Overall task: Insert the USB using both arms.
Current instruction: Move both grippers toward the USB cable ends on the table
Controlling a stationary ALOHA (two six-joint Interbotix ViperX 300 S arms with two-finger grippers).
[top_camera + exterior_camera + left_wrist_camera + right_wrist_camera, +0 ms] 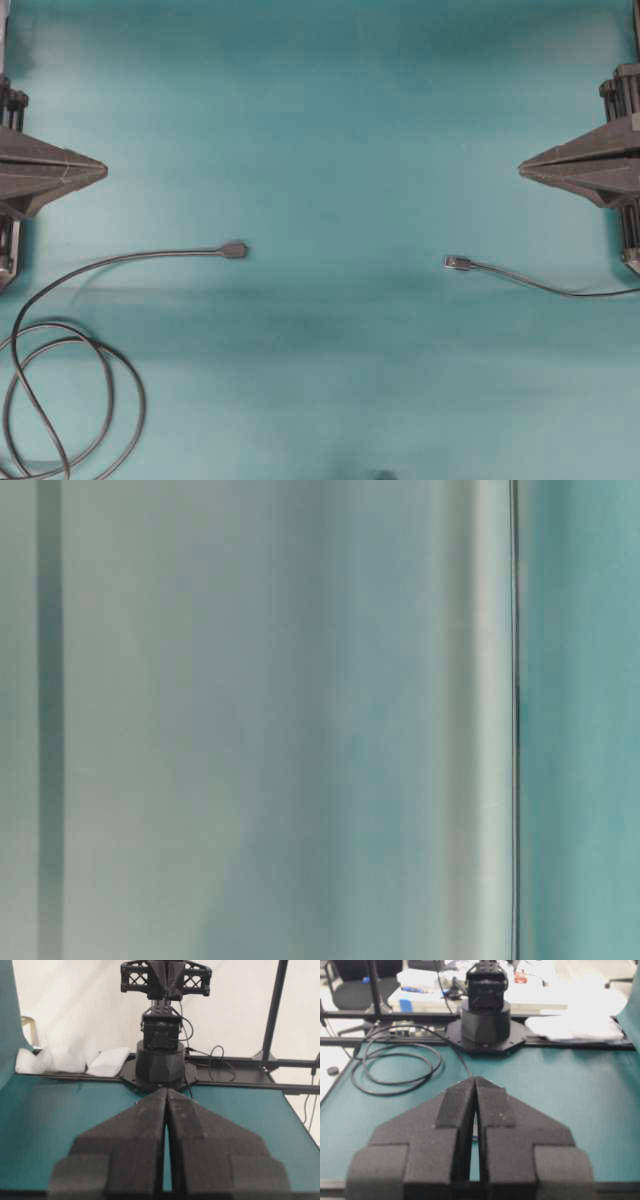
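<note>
The robot's right gripper will next go to the USB and close on its dark plastic housing (464, 264) beside the grey cable, leaving the metal end free.
The USB (457, 262), a small silvery plug on a thin grey cable (540, 285), lies flat on the teal table right of centre. A dark blunt connector (234, 250) on a thicker dark cable lies left of centre, pointing toward it. My left gripper (103, 171) sits shut at the left edge, well above and left of the dark connector. My right gripper (522, 166) sits shut at the right edge, above and right of the USB. Both hold nothing; their tips meet in the left wrist view (166, 1091) and the right wrist view (475, 1079).
The dark cable runs left and coils in loops (60, 400) at the front left corner, also seen in the right wrist view (395, 1067). White cloths (70, 1060) lie beyond the table's far edge. The table-level view is only a blur.
</note>
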